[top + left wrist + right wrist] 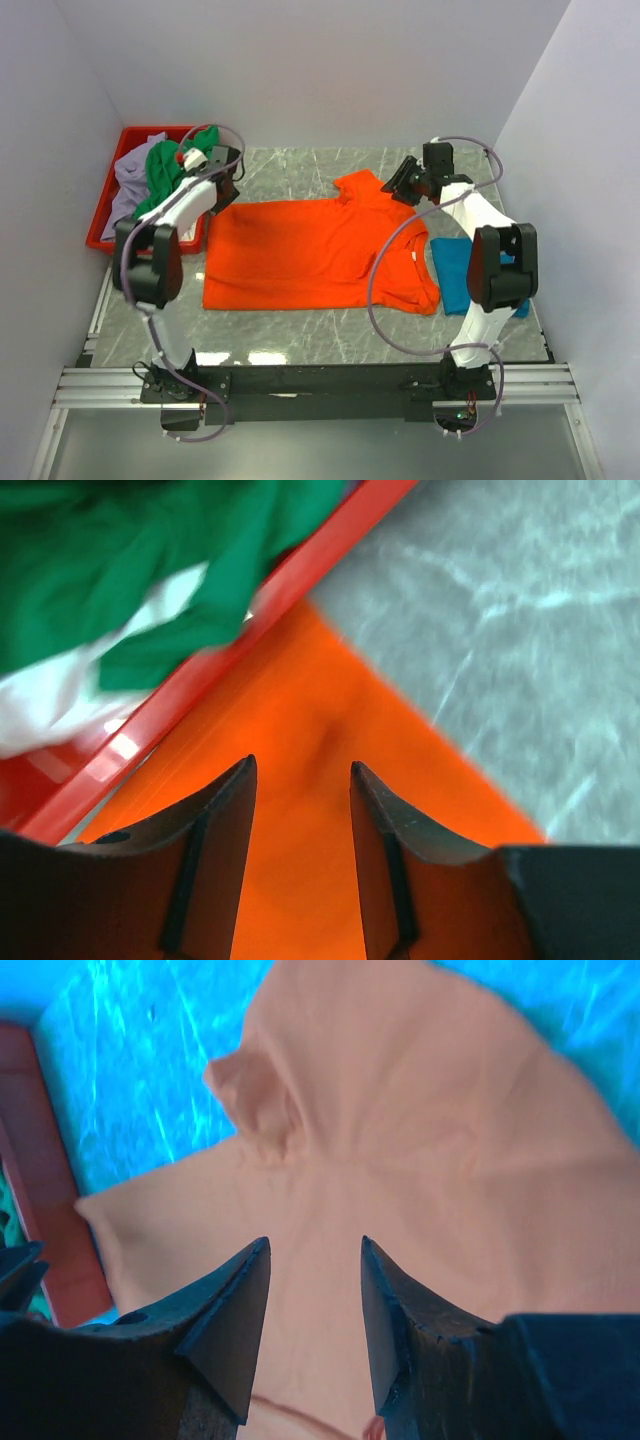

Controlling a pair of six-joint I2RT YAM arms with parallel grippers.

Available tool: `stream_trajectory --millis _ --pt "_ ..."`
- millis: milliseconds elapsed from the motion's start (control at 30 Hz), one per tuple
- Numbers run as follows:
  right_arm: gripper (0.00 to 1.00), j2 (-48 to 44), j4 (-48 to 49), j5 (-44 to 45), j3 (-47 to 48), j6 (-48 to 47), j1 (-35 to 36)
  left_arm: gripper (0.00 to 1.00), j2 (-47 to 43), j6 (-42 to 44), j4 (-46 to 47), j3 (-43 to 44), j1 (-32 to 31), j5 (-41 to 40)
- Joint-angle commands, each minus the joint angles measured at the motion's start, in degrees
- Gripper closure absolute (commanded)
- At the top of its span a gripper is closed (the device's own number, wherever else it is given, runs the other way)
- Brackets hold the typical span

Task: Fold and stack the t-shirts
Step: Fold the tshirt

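Note:
My left gripper is going to shut on something. It will grip the orange t-shirt's back corner (221, 210) (302, 625), beside the red tray's rim.
The bright orange t-shirt (310, 250) lies spread flat on the marble table. My left gripper (230, 185) is open and empty just above its back left corner; the left wrist view shows the gripper (300, 765) over orange cloth (300, 710). My right gripper (397, 190) is open and empty over the shirt's back right sleeve; in the right wrist view the gripper (315, 1245) is over the shirt (400, 1110), which looks pale peach there. The teal blue t-shirt (455, 270) lies folded at the right. The green t-shirt (165, 170) and the pale lavender t-shirt (128, 185) lie in the tray.
The red plastic tray (100, 225) stands at the back left, its rim (300, 565) right beside the orange shirt's corner, with green cloth (120, 560) hanging over it. White walls close in the table on three sides. Bare marble (300, 165) lies behind the orange shirt.

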Motion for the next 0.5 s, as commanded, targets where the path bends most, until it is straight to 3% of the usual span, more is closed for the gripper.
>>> stream_trajectory --millis 0,233,467 --pt "0.52 3.2 1.1 -2.9 5.7 0.2 -1.1 0.53 7.4 -0.1 -5.0 9.2 -0.2 -5.2" --pt "0.52 10.8 1.1 -4.8 14.6 0.0 -1.7 0.54 23.2 -0.8 -10.8 26.7 0.3 -9.6" --pt "0.52 16.7 0.2 -7.7 19.6 -0.4 -3.0 0.55 26.0 -2.7 -10.9 27.1 1.5 -10.4"
